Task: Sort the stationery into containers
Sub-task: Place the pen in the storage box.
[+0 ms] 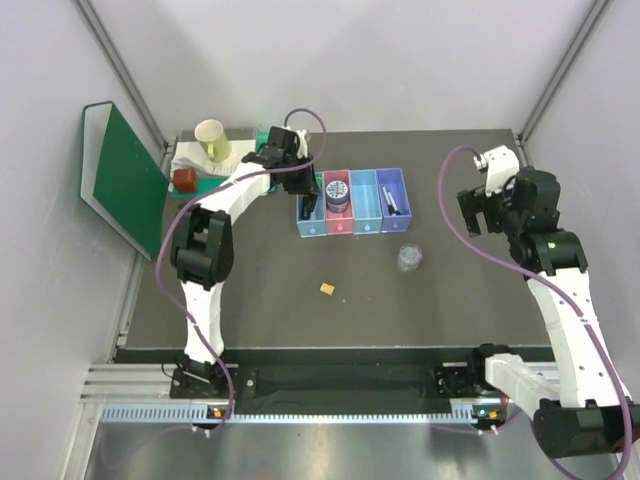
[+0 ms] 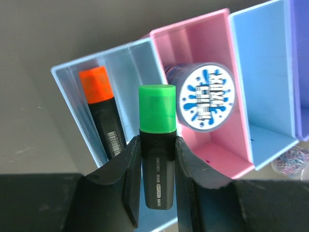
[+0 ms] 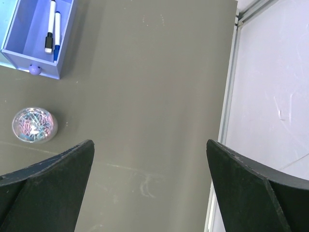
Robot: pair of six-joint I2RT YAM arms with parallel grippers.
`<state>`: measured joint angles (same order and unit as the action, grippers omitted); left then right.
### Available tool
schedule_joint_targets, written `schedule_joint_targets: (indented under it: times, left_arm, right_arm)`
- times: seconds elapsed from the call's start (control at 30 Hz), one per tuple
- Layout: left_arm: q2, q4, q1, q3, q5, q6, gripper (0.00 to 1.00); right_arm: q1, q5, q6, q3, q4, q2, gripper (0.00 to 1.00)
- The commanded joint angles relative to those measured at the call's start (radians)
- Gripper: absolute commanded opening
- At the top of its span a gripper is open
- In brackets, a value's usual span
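Note:
The robot's right gripper will next move to the sides of the clear tub (image 1: pixel 410 256) (image 3: pixel 35 124) near the purple bin and close there.
My left gripper (image 2: pixel 157 164) is shut on a black highlighter with a green cap (image 2: pixel 157 108) and holds it over the light blue bin (image 2: pixel 128 63). An orange-capped highlighter (image 2: pixel 99 113) lies in that bin. The blue-patterned tin (image 2: pixel 206 96) sits in the pink bin (image 2: pixel 193 38). The blue bin (image 2: pixel 265 82) shows nothing inside. Two slim white pens (image 3: pixel 50 26) lie in the purple bin (image 3: pixel 24 34). The clear tub (image 1: pixel 410 258) and the tan block (image 1: pixel 327 288) lie on the table. My right gripper (image 3: pixel 149 159) is open and empty, at the right of the top view (image 1: pixel 472 212).
A green folder (image 1: pixel 125 180) leans at the left wall. A paper cup (image 1: pixel 211 137) and a red-brown object (image 1: pixel 185 180) stand on a white stand at the back left. The table's right edge (image 3: pixel 231 96) runs close to my right gripper.

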<state>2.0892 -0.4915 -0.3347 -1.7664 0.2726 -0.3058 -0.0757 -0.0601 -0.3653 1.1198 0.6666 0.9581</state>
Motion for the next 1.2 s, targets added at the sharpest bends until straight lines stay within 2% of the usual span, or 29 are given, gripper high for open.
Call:
schedule_joint_targets:
  times: [0.0, 0.33, 0.47, 0.57, 0.7, 0.93, 1.17]
  left_arm:
    - [0.018, 0.070, 0.011, -0.031, 0.008, -0.052, 0.00]
    - [0.078, 0.073, 0.022, -0.071, -0.001, -0.027, 0.00]
    - [0.078, 0.076, 0.023, -0.077, 0.013, -0.024, 0.30]
    - [0.069, 0.074, 0.023, -0.079, 0.028, -0.021, 0.41]
    - [0.043, 0.074, 0.023, -0.077, 0.068, -0.018, 0.50]
    - [0.016, 0.056, 0.028, -0.077, 0.080, -0.003, 0.52]
    - [-0.040, -0.024, 0.034, -0.139, 0.204, 0.056, 0.54]
  right_arm:
    - [0.011, -0.015, 0.020, 0.034, -0.021, -0.005, 1.00]
    - [0.010, 0.020, 0.032, 0.011, -0.019, -0.004, 1.00]
    - [0.010, 0.080, 0.031, 0.011, 0.008, 0.007, 1.00]
    - [0.010, 0.147, 0.025, 0.009, 0.039, 0.019, 1.00]
    - [0.010, 0.252, 0.014, -0.005, 0.064, 0.037, 1.00]
    - [-0.004, 0.365, 0.017, -0.034, 0.047, 0.086, 1.00]
    - [-0.070, 0.391, 0.046, -0.081, -0.050, 0.220, 1.00]
